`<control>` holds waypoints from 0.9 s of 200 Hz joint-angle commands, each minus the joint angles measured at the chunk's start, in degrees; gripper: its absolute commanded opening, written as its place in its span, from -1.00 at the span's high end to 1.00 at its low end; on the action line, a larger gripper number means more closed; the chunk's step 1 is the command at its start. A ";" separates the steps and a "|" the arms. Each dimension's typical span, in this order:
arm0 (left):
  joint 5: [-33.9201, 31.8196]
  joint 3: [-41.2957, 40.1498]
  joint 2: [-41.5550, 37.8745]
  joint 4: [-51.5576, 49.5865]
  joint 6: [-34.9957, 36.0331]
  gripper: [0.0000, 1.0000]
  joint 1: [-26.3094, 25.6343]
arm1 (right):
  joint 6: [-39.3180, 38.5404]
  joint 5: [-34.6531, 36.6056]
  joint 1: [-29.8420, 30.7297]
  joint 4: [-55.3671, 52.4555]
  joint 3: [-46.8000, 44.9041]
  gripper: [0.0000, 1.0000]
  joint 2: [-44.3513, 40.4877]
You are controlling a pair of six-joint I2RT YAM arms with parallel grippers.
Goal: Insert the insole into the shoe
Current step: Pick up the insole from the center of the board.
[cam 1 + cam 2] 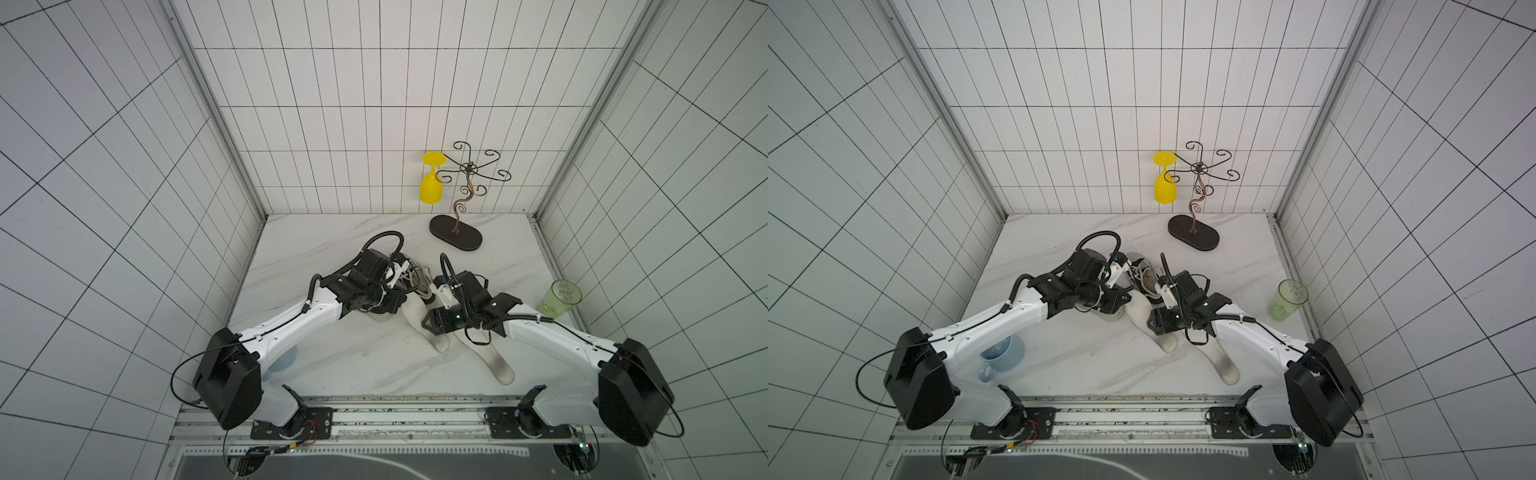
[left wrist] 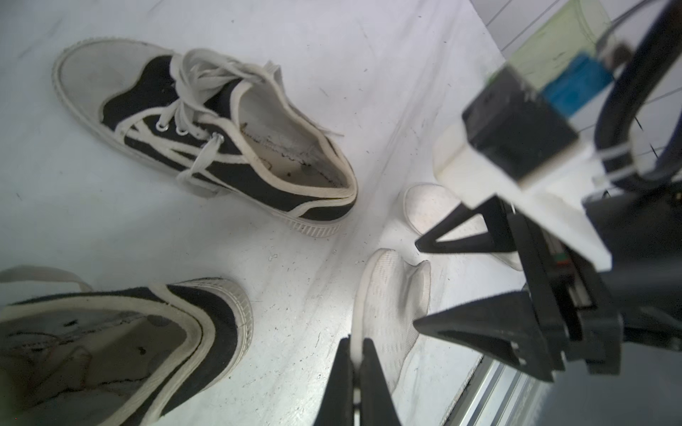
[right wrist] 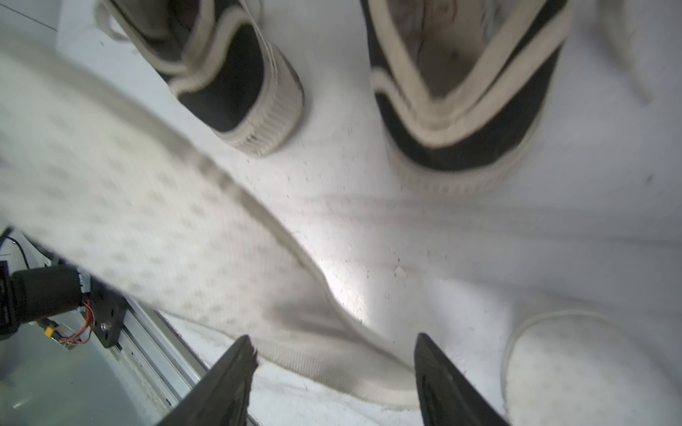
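Observation:
My left gripper has hold of just one edge of the insole's wide end, so my right gripper will grip the insole's other edge (image 2: 423,284) before my left gripper opens and regrips.
A white mesh insole (image 2: 387,302) (image 3: 147,206) lies slanted between my two arms, seen in both top views (image 1: 415,316) (image 1: 1140,309). My left gripper (image 2: 356,341) is shut on its edge. My right gripper (image 3: 334,337) (image 2: 416,284) is open and straddles the insole's other end, its fingers not touching it. A black-and-white laced shoe (image 2: 221,147) (image 1: 417,276) stands just beyond, its opening upward. A second shoe (image 2: 110,343) (image 3: 461,92) sits close by, mostly under my left arm. Another insole (image 1: 498,365) (image 3: 590,369) lies flat beneath the right arm.
A black wire rack (image 1: 457,232) with a yellow glass (image 1: 430,187) hanging on it stands at the back. A green cup (image 1: 559,301) is at the right edge. A blue mug (image 1: 1000,353) sits under my left arm. A metal rail (image 1: 395,415) runs along the front.

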 commanded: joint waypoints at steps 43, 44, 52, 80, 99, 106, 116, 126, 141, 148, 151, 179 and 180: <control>8.59 4.21 0.46 -6.87 10.62 1.00 2.78 | -9.29 -7.97 -1.90 0.86 5.12 -0.35 -1.63; 8.76 4.16 0.41 -6.78 10.64 1.00 2.77 | -9.33 -8.17 -1.86 0.91 5.08 -0.34 -1.57; 9.46 3.47 -0.05 -5.82 10.31 1.00 3.04 | -9.62 -9.52 -1.86 1.24 4.49 -0.33 -1.36; 12.88 2.21 -1.46 -3.45 9.09 1.00 4.37 | -8.74 -12.41 -1.88 3.82 1.83 -0.16 -1.58; 12.42 2.11 -1.56 -3.51 9.03 1.00 4.66 | -7.01 -15.62 -1.86 7.22 1.15 0.21 -1.42; 11.96 1.89 -1.64 -3.38 8.63 1.00 4.98 | -6.52 -17.46 -1.90 7.79 1.27 0.36 -0.98; 11.83 1.13 -1.99 -2.09 7.60 1.00 5.60 | -5.52 -19.54 -1.88 8.59 1.58 0.53 -0.39; 11.83 0.23 -2.57 -0.28 6.03 1.00 6.36 | -4.97 -21.90 -1.90 8.97 1.81 0.63 0.55; 13.36 -1.11 -3.42 2.44 4.10 1.00 7.32 | -4.71 -23.40 -1.85 8.97 1.86 0.68 1.67; 13.81 -1.46 -3.82 3.39 3.50 1.00 7.41 | -4.88 -23.73 -1.91 8.97 1.69 0.71 1.90; 14.11 -1.55 -3.92 3.72 3.33 1.00 7.48 | -4.90 -23.79 -1.86 9.04 1.62 0.71 2.12; 16.50 -1.74 -4.21 4.16 3.22 1.00 7.53 | -5.19 -24.63 -1.88 10.03 1.29 0.39 2.51; 16.58 -1.76 -4.21 4.14 3.24 1.00 7.56 | -5.18 -24.63 -1.90 10.07 1.23 0.38 2.52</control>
